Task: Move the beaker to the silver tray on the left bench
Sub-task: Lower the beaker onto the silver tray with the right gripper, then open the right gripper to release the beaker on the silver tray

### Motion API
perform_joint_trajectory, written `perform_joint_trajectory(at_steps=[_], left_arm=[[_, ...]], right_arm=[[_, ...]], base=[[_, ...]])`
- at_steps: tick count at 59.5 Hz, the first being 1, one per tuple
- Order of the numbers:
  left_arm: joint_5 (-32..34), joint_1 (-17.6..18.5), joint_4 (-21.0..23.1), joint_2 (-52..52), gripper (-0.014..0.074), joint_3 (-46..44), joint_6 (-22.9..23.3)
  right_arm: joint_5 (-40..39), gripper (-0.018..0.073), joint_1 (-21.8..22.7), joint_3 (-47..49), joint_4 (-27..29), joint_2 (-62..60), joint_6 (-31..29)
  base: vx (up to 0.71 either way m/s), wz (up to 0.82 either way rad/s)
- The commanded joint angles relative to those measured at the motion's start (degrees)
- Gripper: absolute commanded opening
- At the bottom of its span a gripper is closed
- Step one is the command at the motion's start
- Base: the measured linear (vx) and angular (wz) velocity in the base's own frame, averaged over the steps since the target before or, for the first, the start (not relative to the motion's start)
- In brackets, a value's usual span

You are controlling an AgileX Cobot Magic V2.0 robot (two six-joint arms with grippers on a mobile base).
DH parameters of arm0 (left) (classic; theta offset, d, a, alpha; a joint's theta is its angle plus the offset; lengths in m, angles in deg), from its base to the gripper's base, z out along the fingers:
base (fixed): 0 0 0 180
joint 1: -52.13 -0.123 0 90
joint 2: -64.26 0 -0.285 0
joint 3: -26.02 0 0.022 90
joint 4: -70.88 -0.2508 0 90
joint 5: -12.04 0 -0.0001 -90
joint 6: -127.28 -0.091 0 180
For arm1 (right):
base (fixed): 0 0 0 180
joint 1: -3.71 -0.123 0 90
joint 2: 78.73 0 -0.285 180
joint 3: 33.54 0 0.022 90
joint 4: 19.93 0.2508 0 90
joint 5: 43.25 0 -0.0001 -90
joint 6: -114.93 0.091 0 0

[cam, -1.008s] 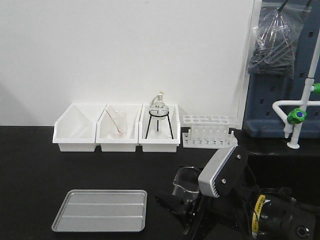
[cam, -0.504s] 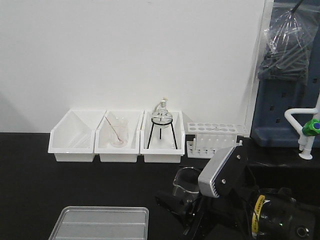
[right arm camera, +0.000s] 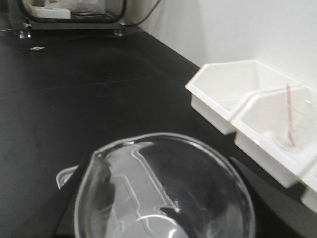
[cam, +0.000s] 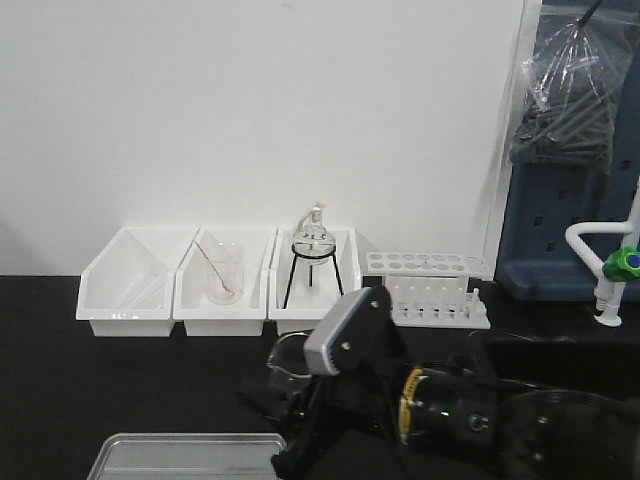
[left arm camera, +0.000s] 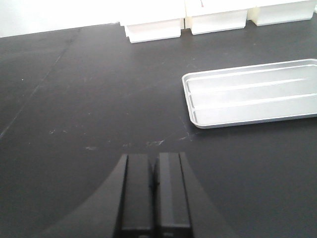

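Observation:
The clear glass beaker, which hangs above the black bench now, will be set down by my right gripper on the silver tray, midway (cam: 197,473) between the tray's side rims.
The clear glass beaker (cam: 286,358) hangs above the black left bench (cam: 120,390), with my right gripper (cam: 283,392) shut on it. In the right wrist view the beaker's rim (right arm camera: 163,141) fills the lower frame, pouring lip to the left. The silver tray (right arm camera: 64,176) shows beneath and through the glass. In the front view the silver tray (cam: 185,455) lies at the bottom edge, just left of the beaker. My left gripper (left arm camera: 154,157) hovers shut and empty over bare bench (left arm camera: 89,99), the silver tray (left arm camera: 252,94) ahead to its right.
Three white bins (cam: 128,290) line the wall; one holds a beaker with a rod (cam: 224,275), another a flask on a black tripod (cam: 312,255). A white test-tube rack (cam: 430,290) and a green-and-white tap (cam: 615,270) stand to the right.
My right arm has carried the beaker to the left, toward the silver tray's right end. The whole front view has shifted, so only the tray's far edge shows at the bottom.

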Motion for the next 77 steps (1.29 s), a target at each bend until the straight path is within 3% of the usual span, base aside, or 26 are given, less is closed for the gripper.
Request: perform_joint_trajectory(at_steps=[1, 17, 38, 66, 77], left_arm=[[4.33, 0.31, 0.2, -0.4, 0.0001, 1.14, 0.07], [4.33, 0.31, 0.2, -0.4, 0.0001, 1.14, 0.07], [4.33, 0.31, 0.2, -0.4, 0.0001, 1.14, 0.07], [4.33, 0.31, 0.2, -0.4, 0.0001, 1.14, 0.07], [4.33, 0.31, 0.2, -0.4, 0.0001, 1.14, 0.07]], right_arm=[[-2.74, -0.0011, -1.77, 6.37, 2.29, 2.48, -0.06], [-3.09, -0.0011, -4.64, 17.29, 2.81, 16.3, -0.01], [-1.69, -0.0009, -7.79, 24.44, 3.01, 28.64, 0.38], [-1.52, 0.0, -7.79, 25.77, 10.14, 36.39, 0.32], [-0.96, 0.0013, -7.79, 25.77, 10.27, 36.5, 0.32]], base=[[0.02, -0.03], [0.0, -0.01], [0.0, 0.0], [0.0, 0.0], [0.0, 0.0]])
